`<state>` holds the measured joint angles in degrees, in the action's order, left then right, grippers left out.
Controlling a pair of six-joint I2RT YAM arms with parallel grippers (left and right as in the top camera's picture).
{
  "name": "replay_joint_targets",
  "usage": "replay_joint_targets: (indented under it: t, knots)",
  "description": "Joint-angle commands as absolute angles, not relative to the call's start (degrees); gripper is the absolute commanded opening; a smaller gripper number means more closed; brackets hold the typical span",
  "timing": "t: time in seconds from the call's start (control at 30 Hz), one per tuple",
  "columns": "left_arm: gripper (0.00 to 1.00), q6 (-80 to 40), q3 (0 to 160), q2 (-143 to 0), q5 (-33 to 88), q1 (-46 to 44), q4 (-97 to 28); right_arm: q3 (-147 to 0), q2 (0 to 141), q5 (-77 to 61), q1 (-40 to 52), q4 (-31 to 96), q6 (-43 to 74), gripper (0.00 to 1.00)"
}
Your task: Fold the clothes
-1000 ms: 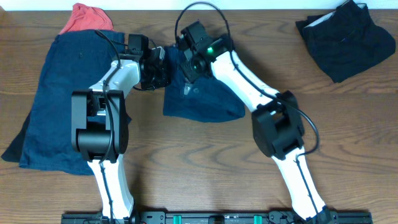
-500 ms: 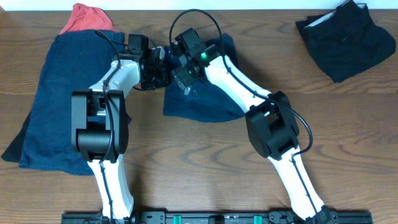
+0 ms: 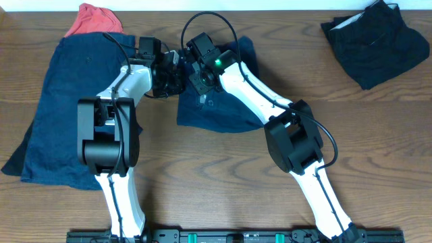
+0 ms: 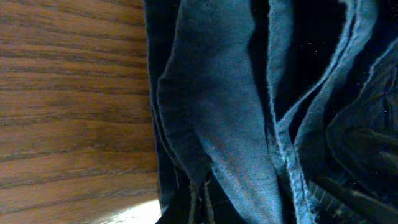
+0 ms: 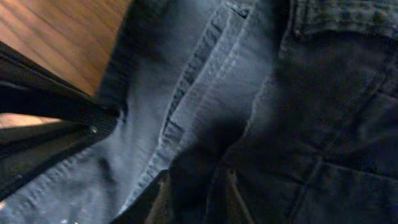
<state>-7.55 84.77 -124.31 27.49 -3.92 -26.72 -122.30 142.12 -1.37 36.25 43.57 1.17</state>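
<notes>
The upper layer of the shorts stops short of the side that my left gripper pins, so next my right gripper grabs the upper layer's edge [image 5: 250,118] and pulls it across.
A pair of navy shorts [image 3: 223,111] lies crumpled at the table's middle. Both grippers meet at its upper left corner. My left gripper [image 3: 173,73] is shut on a thin fold of the shorts' hem [image 4: 200,200], with blue cloth [image 4: 224,112] on the right and bare wood on the left of its wrist view. Just to its right, my right gripper [image 3: 194,77] has its fingers [image 5: 160,200] pressed into a bunched fold of the darker waistband cloth [image 5: 196,186], which fills the gap between them. A larger heap of navy clothes [image 3: 64,115] spreads over the left side. A folded black pile [image 3: 374,40] sits at the far right.
A red garment [image 3: 94,19] pokes out behind the left heap at the table's back edge. Bare wooden table [image 3: 223,175] lies in front of the shorts and between the two arm bases. The left arm's black body [image 5: 43,124] shows at the edge of the right wrist view.
My right gripper has slid left along the shorts toward the left gripper, come down, and partly closed on the cloth. The left arm has stayed put, shut.
</notes>
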Motion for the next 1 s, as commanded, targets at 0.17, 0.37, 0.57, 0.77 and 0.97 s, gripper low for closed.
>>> replay_joint_targets:
  t: [0.17,0.37,0.57,0.77,0.97]
  knots:
    - [0.06,-7.84,84.53,-126.04,26.37,-3.95,-27.07,-122.89,143.28,-1.76,37.32,42.89,4.32,0.56]
    - [0.06,-7.84,84.53,-126.04,26.37,-3.95,-26.87,-122.89,144.16,-1.91,38.76,42.89,7.73,0.56]
    - [0.06,-7.84,84.53,-126.04,26.37,-3.95,-26.81,-122.89,145.80,2.72,39.81,45.06,11.55,0.51]
    - [0.06,-7.84,84.53,-126.04,26.37,-3.92,-26.72,-122.89,145.80,3.70,38.87,46.11,14.50,0.32]
    - [0.06,-7.86,84.53,-126.04,26.37,-3.92,-26.74,-123.00,145.64,5.13,37.47,46.28,18.28,0.12]
